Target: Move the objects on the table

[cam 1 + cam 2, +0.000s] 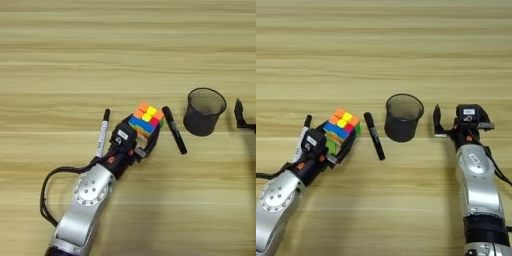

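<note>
Next, my left gripper lets go of the puzzle cube on the table (77, 119) beside the white marker, away from the mesh cup.
The multicolour puzzle cube (146, 120) is held up above the table (125, 60), left of centre, with my left gripper (144, 129) shut on it, one black finger on each side. A white marker with a black cap (103, 132) lies just left of that gripper, partly hidden by the arm. An all-black marker (174, 130) lies right of the cube, tilted and apart from it. My right gripper (448, 120) stands open right of a black mesh cup (402, 117), holding nothing; one finger (436, 120) shows beside the cup.
The black mesh cup (204, 111) stands upright between the black marker and the right gripper. My left forearm (87, 200) and its cable cross the near left of the table; the right forearm (478, 190) takes up the near right.
</note>
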Controlling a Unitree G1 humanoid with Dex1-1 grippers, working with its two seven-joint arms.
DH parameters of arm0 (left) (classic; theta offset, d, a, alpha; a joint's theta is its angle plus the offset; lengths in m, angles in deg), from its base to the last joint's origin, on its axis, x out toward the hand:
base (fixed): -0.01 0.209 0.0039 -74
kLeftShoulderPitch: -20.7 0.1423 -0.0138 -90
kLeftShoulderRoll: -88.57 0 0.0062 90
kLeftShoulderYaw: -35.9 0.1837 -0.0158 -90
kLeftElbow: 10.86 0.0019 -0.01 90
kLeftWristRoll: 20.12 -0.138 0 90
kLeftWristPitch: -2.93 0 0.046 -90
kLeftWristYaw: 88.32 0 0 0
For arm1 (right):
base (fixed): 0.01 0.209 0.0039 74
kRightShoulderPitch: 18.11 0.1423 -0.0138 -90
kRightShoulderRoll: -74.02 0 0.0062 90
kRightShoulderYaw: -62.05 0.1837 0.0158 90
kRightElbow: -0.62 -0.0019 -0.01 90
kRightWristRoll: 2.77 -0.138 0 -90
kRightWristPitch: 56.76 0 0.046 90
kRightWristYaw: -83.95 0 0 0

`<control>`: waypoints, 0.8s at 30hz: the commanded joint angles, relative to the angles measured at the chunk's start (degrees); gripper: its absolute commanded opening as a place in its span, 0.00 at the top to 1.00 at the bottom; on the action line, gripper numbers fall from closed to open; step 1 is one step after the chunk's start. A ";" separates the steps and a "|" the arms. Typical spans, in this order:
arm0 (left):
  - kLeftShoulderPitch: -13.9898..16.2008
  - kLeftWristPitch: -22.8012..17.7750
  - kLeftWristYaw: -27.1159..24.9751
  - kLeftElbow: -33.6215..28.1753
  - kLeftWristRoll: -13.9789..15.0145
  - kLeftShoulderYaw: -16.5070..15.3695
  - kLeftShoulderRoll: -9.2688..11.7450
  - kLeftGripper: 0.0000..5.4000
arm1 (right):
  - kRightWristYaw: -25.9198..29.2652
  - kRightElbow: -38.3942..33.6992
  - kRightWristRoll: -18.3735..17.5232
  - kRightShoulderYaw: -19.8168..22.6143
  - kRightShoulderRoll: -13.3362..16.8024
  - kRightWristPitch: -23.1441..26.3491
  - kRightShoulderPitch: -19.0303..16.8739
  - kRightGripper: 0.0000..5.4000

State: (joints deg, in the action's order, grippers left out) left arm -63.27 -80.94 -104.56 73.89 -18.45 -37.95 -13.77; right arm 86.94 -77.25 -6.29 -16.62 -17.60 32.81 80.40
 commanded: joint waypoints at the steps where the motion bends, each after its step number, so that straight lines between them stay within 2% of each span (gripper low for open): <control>1: -0.38 1.24 2.38 -1.70 0.46 -2.64 -0.86 0.39 | 0.06 -0.31 -0.09 -0.10 -0.28 1.07 -0.08 0.00; 6: -1.87 0.62 7.00 0.60 0.08 -8.24 -0.75 0.39 | 0.02 -0.03 -0.06 -0.12 -0.30 0.99 0.07 0.00; 10: -2.75 -0.57 10.20 2.64 -0.55 -11.26 -0.79 0.39 | 0.05 0.29 -0.07 -0.10 -0.24 0.94 0.24 0.00; 18: -3.15 -2.45 13.53 5.23 -1.79 -14.52 -0.15 0.39 | -0.05 0.32 -0.01 -0.09 -0.22 0.90 0.29 0.00; 24: -3.26 -3.38 14.64 6.18 -1.53 -16.39 -0.26 0.39 | -0.07 0.10 -0.03 -0.05 -0.18 1.03 0.24 0.00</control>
State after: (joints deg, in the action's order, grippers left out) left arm -65.81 -83.27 -90.43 79.53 -19.78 -53.86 -14.11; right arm 86.90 -77.23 -6.28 -16.69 -17.62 32.81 80.41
